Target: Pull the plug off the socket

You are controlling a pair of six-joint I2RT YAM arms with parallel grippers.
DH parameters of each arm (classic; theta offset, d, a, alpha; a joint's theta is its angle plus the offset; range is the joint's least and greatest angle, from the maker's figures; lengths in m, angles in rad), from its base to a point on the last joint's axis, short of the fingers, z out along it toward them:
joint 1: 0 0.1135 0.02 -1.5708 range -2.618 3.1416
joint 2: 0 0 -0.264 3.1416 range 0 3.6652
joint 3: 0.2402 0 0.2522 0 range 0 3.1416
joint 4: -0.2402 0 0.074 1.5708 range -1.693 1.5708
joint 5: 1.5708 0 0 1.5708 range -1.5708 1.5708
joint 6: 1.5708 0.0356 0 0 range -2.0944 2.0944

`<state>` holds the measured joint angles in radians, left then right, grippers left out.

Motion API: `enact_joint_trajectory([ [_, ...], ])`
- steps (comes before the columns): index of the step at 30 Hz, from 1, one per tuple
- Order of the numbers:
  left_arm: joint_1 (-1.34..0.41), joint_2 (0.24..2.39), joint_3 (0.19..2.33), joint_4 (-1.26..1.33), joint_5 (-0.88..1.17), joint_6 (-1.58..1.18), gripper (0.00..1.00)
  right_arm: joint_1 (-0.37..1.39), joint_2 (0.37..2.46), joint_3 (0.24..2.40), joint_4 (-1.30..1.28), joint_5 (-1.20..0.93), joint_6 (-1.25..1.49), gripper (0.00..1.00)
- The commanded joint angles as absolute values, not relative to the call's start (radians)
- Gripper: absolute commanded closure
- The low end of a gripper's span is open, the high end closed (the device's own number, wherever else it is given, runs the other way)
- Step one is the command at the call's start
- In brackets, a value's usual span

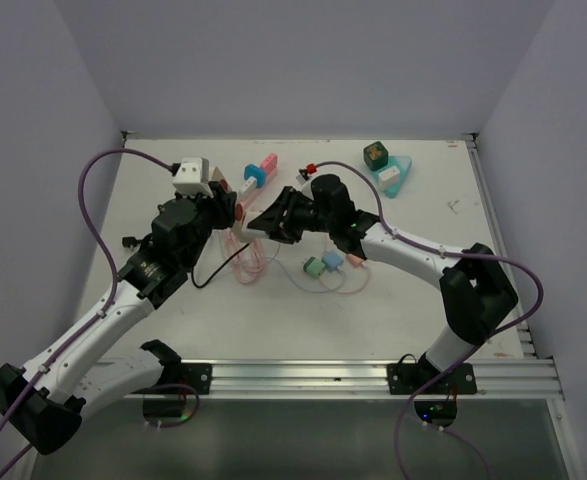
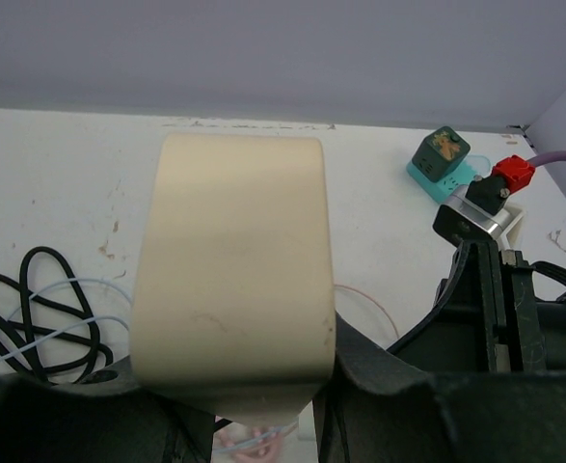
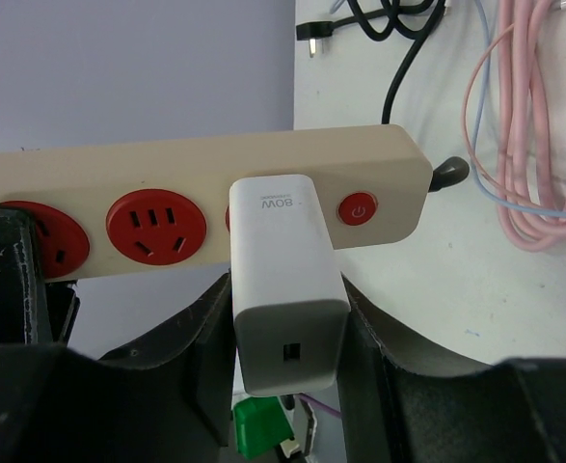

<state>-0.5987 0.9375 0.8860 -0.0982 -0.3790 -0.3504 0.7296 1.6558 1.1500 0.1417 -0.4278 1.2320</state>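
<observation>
My right gripper will let go of the plug on the table (image 1: 354,275), in the spot just in front of the blue and pink adaptors.
The socket is a cream power strip (image 3: 90,169) with red outlets and a red switch (image 3: 358,209). It is lifted off the table. My left gripper (image 2: 234,386) is shut on it, and its plain back (image 2: 229,270) fills the left wrist view. The plug, a white charger block (image 3: 283,289), sits against the strip's face beside the switch, with no prongs showing. My right gripper (image 3: 287,328) is shut on the plug, one black finger on each side. In the top view the left gripper (image 1: 221,208) and right gripper (image 1: 273,220) meet at mid-table.
A pink cable coil (image 1: 248,260) and small green, blue and pink adaptors (image 1: 325,263) lie below the grippers. A green cube on a teal base (image 1: 376,153) and pink and blue blocks (image 1: 259,170) sit at the back. A black cable (image 2: 41,309) lies to the left.
</observation>
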Motion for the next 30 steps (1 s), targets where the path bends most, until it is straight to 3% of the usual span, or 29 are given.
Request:
enact_joint_trajectory([
  [1,-0.609,0.913,0.897,-0.060,-0.347,-0.385,0.81,0.741,1.600,1.141,0.229,-0.399,1.238,1.00],
  [8,-0.611,0.871,0.836,-0.086,-0.347,-0.431,0.35,0.741,1.580,1.141,0.268,-0.402,1.284,1.00],
  [11,-0.609,0.859,0.812,-0.097,-0.338,-0.456,0.27,0.741,1.580,1.143,0.275,-0.405,1.296,1.00],
  [15,-0.611,0.856,0.778,-0.097,-0.313,-0.506,0.23,0.741,1.582,1.143,0.290,-0.408,1.313,1.00],
  [21,-0.611,0.874,0.712,-0.077,-0.327,-0.580,0.24,0.742,1.580,1.146,0.295,-0.410,1.319,1.00],
  [30,-0.611,0.919,0.684,0.067,-0.350,-0.557,0.43,0.750,1.583,1.146,0.295,-0.419,1.318,1.00],
])
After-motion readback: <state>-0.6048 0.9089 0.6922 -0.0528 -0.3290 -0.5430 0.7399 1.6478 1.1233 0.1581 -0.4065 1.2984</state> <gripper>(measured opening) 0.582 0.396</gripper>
